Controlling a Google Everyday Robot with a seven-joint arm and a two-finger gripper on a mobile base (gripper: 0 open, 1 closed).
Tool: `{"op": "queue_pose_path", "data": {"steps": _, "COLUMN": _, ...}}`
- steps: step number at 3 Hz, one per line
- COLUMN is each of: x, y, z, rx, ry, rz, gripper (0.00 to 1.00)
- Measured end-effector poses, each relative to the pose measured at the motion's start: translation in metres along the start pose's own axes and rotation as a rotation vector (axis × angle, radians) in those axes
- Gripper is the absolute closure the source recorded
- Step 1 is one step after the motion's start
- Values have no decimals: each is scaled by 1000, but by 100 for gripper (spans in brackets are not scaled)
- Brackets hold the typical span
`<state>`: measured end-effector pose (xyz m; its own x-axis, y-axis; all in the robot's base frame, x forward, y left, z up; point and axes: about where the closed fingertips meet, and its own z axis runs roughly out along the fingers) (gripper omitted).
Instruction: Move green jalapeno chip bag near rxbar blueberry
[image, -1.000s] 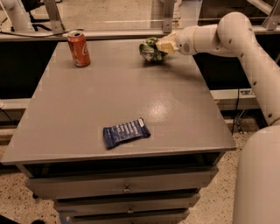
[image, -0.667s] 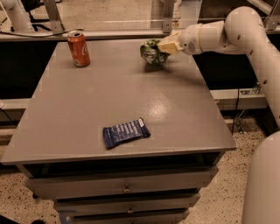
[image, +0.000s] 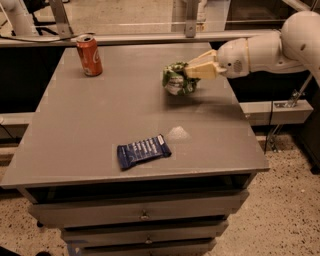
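My gripper will let go of the green jalapeno chip bag against the end of the rxbar blueberry nearest my arm (image: 177, 132).
The green jalapeno chip bag (image: 176, 80) is crumpled and held just above the grey table (image: 100, 115) right of centre. My gripper (image: 189, 71) reaches in from the right and is shut on the bag's right side. The rxbar blueberry (image: 143, 151), a flat dark-blue wrapper with white lettering, lies near the table's front edge, well in front of and a little left of the bag.
A red soda can (image: 89, 55) stands upright at the table's back left. My white arm (image: 270, 47) spans the right side. Drawers (image: 145, 215) sit under the tabletop. A rail runs behind the table.
My gripper has carried the green bag from the back right of the table forward and toward the middle, closer to the blue bar. The can and bar have not moved.
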<state>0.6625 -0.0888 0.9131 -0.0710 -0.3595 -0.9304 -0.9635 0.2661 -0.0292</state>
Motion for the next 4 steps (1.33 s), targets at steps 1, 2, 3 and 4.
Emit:
{"op": "queue_pose_path", "data": {"steps": 1, "x": -1, "y": 61, "z": -22, "rx": -100, "ry": -32, "rz": 45, "gripper": 100}}
{"op": "queue_pose_path", "data": {"steps": 2, "x": -3, "y": 111, "z": -30, "rx": -184, "ry": -66, "rz": 75, "gripper": 100}}
{"op": "queue_pose_path", "data": {"steps": 3, "x": 3, "y": 139, "z": -29, "rx": -237, "ry": -65, "rz": 89, "gripper": 100}}
{"op": "queue_pose_path", "data": {"steps": 4, "x": 23, "y": 159, "z": -21, "rx": -283, "ry": -29, "rz": 108, "gripper": 100}}
